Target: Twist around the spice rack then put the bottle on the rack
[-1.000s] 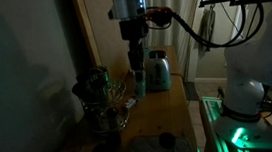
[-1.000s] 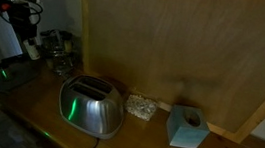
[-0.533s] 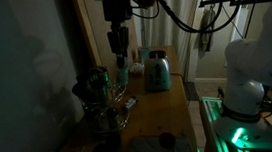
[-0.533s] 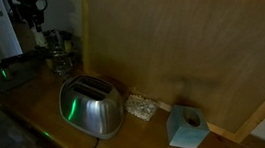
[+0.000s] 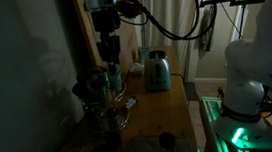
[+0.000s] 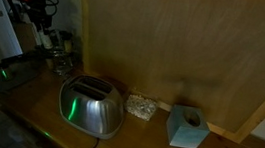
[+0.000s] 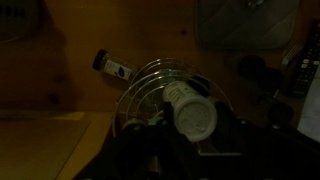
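My gripper is going to release the bottle, which hangs just above the rack now, on the spice rack's upper level [image 5: 118, 85] [image 7: 181, 95], on the side facing the toaster.
In the wrist view my gripper [image 7: 192, 128] is shut on the bottle [image 7: 188, 108], a pale jar whose white cap faces the camera. Right behind it lies the spice rack [image 7: 150, 88], seen from above as round silver wire rings. In both exterior views the gripper [image 5: 110, 66] [image 6: 45, 32] hangs just above the rack [image 5: 96, 98] [image 6: 61, 46], at the end of the wooden counter by the wall. The scene is very dark, and the rack's jars are hard to make out.
A grey-green toaster [image 5: 157, 71] [image 6: 90, 107] stands on the wooden counter [image 5: 159, 109]. A second small bottle [image 7: 113, 67] lies on its side beside the rack. A pale blue box [image 6: 187, 128] and a small pale object [image 6: 140, 107] sit by the wooden back wall.
The arm has carried the bottle away from the toaster, from the counter's middle to a spot over the rack. The grip is unchanged.
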Controlling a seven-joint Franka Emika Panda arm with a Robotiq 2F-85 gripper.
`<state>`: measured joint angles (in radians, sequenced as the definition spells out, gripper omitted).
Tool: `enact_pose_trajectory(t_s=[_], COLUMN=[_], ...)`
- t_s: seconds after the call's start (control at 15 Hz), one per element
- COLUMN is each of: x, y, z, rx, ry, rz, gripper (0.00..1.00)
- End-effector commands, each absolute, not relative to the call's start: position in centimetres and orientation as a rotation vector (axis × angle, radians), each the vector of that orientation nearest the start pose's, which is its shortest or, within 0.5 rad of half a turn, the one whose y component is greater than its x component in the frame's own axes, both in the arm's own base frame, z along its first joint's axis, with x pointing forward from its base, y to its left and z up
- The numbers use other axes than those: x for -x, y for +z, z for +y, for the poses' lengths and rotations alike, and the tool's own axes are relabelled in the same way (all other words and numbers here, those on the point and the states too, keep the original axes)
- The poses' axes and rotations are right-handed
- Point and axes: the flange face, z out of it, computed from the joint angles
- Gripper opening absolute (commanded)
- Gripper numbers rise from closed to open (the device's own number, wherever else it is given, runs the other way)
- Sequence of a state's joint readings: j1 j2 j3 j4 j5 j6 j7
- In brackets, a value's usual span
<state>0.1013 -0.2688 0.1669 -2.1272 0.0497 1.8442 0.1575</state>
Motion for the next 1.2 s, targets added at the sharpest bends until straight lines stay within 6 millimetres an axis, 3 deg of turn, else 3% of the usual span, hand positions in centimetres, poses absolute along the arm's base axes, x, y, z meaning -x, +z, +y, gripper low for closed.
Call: enact_pose_trajectory(t_s=[0.0, 1.13], x=[-46.8, -46.5], y=[52.0, 51.0], z=[13.5, 13.5], rx=[3.161, 3.169], ry=[0.02, 0.137], rz=[-0.146, -0.103], gripper=[0.2, 0.2])
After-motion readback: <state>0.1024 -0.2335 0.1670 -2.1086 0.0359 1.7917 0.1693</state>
